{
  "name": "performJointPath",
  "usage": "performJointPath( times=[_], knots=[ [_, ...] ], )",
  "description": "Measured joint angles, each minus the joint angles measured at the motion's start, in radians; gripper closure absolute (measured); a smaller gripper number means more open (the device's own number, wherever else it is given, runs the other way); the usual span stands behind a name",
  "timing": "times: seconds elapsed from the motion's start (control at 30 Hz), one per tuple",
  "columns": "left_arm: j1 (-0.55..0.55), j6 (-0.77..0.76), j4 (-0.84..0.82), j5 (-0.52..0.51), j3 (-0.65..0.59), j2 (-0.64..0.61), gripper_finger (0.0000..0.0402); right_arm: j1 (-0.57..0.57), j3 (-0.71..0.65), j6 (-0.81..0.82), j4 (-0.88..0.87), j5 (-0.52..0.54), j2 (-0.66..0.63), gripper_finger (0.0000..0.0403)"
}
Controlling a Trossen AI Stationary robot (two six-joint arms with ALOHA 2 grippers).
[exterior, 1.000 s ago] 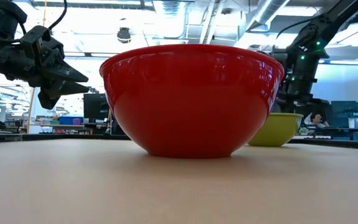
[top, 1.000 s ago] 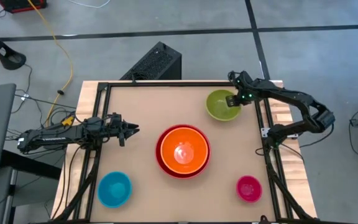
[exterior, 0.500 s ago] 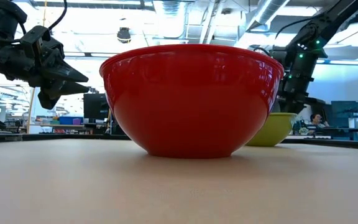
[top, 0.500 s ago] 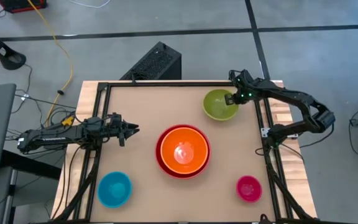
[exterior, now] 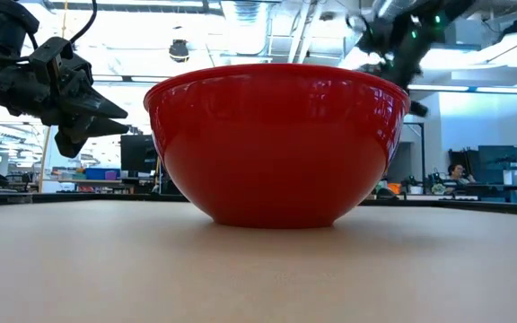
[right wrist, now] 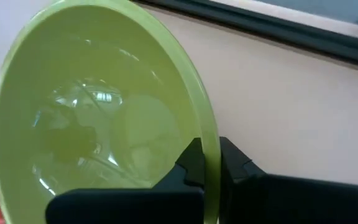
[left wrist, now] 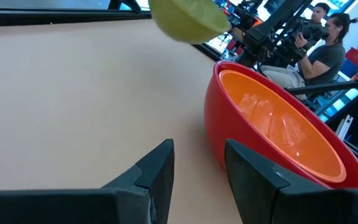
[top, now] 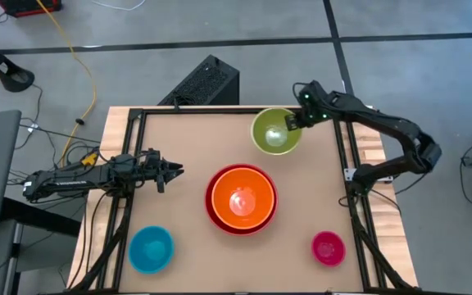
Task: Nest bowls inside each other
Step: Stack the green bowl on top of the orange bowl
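Observation:
The robot's right gripper will release the olive green bowl inside the orange bowl (top: 242,199) that sits in the red bowl.
An olive green bowl (top: 275,131) hangs above the table's far right part, and my right gripper (top: 295,121) is shut on it. The left wrist view shows this bowl (left wrist: 188,18) off the table. The orange bowl (top: 242,199) sits inside the red bowl (top: 220,220) at the table's middle. Near the front edge, the light blue bowl (top: 151,248) stands on its base at the left and the magenta bowl (top: 328,247) at the right. My left gripper (top: 177,171) waits open at the left, level, pointing at the red bowl (left wrist: 229,124). My right gripper pinches the green bowl's rim (right wrist: 209,134) on the bowl's right side, one finger inside the bowl and one outside. The fingers slant down from the table's right side. The bowl is lifted clear of the table with its opening facing up.
A black frame (top: 220,110) runs round the table. In the low view the red bowl (exterior: 276,144) fills the middle and hides the green bowl. People sit in the room beyond the table (left wrist: 319,43).
My right gripper has risen and gone toward the table's left edge with the green bowl. The bowl stood on the table at the far right a second ago; now it is lifted clear and hangs closer to the red bowl.

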Motion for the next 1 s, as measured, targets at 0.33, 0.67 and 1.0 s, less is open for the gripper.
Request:
performJointPath(
  times=[0.33,0.67,1.0],
  knots=[
    [0.000,0.000,0.000,0.000,0.000,0.000,0.0272,0.399,0.114,0.219,0.035,0.108,0.000,0.0391],
    [0.000,0.000,0.000,0.000,0.000,0.000,0.0272,0.711,0.115,0.522,0.108,0.207,0.101,0.0391],
    [0.000,0.000,0.000,0.000,0.000,0.000,0.0272,0.829,0.115,0.726,0.134,0.268,0.237,0.0391]
  ],
)
